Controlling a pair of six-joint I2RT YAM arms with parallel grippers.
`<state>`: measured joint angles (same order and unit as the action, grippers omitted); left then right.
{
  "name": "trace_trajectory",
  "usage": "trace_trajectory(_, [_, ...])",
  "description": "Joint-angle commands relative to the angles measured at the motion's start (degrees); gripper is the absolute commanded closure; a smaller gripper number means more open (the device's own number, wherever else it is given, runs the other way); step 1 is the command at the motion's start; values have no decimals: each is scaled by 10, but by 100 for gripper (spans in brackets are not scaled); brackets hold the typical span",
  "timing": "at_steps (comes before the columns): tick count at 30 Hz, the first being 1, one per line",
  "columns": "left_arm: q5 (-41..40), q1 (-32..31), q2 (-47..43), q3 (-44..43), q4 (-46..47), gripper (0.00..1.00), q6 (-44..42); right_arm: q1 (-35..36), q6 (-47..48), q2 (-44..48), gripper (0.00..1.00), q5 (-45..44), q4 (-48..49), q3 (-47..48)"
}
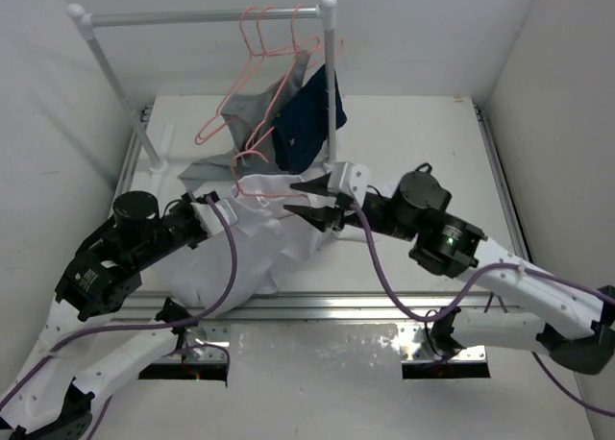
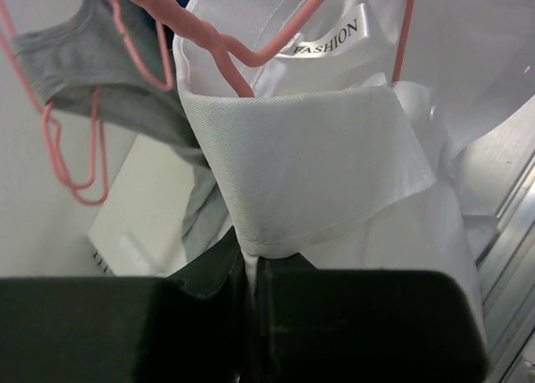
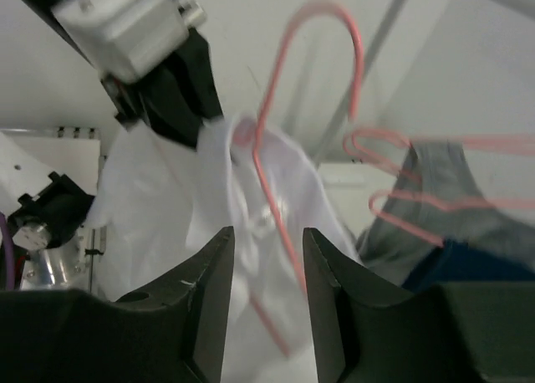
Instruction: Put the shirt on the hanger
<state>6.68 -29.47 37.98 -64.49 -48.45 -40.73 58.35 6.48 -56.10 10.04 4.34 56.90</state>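
Observation:
My right fingers are at the hanger arm's outer end; they should move in and grip the pink wire nearer the hook [image 1: 262,194].
The white shirt [image 1: 231,259] lies bunched on the table in front of the rack. My left gripper [image 1: 233,198] is shut on its collar; in the left wrist view the collar fold [image 2: 301,165] rises from the closed jaws [image 2: 252,270]. The pink hanger [image 1: 252,157] stands in the neck opening, and its wire [image 2: 219,47] crosses above the "FASHION" label. My right gripper [image 1: 309,198] is open and empty just right of the collar. In the right wrist view the hanger's hook and stem [image 3: 269,161] show beyond the open jaws [image 3: 267,237], against the shirt [image 3: 159,207].
A white pipe rack [image 1: 207,17] stands at the back with several pink hangers [image 1: 258,32] on its rail. A grey garment [image 1: 252,104] and a navy garment [image 1: 309,121] hang from it. A metal rail [image 1: 317,305] runs along the table's near edge.

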Motion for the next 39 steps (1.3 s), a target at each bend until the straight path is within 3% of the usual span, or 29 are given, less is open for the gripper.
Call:
trace_trajectory(1, [78,3,10,-12,39,100,-10,5,88,-86,61,102,-41,108])
trace_trajectory(3, [95,2,15,-13,41,100,-12,5,100,-144,60,125,-88,178])
trace_trajectory(7, [109,0,19,-24,40,100,-7,-2,113,-198,61,153,-118,225])
trace_trajectory(17, [126,-7,15,-24,35,100,-10,-19,83,-193,68,170,-75,175])
trace_trajectory(19, [128,-8,15,-23,35,100,-10,-23,81,-196,74,183,-77,173])
trace_trajectory(23, [113,-8,14,-20,33,100,-16,-33,85,-183,100,198,-84,154])
trace_trajectory(29, [112,-9,19,-17,32,100,-23,-60,90,-169,100,269,-113,145])
trace_trajectory(30, [112,-10,20,-14,34,100,-24,-60,92,-168,86,274,-118,145])
trace_trajectory(31, [113,-9,21,-13,34,100,-25,-61,92,-167,80,277,-123,146])
trace_trajectory(36, [110,-9,21,-13,29,100,-30,-75,122,-148,84,304,-166,149])
trace_trajectory(39, [111,-10,21,-15,26,100,-30,-84,129,-140,82,300,-180,139])
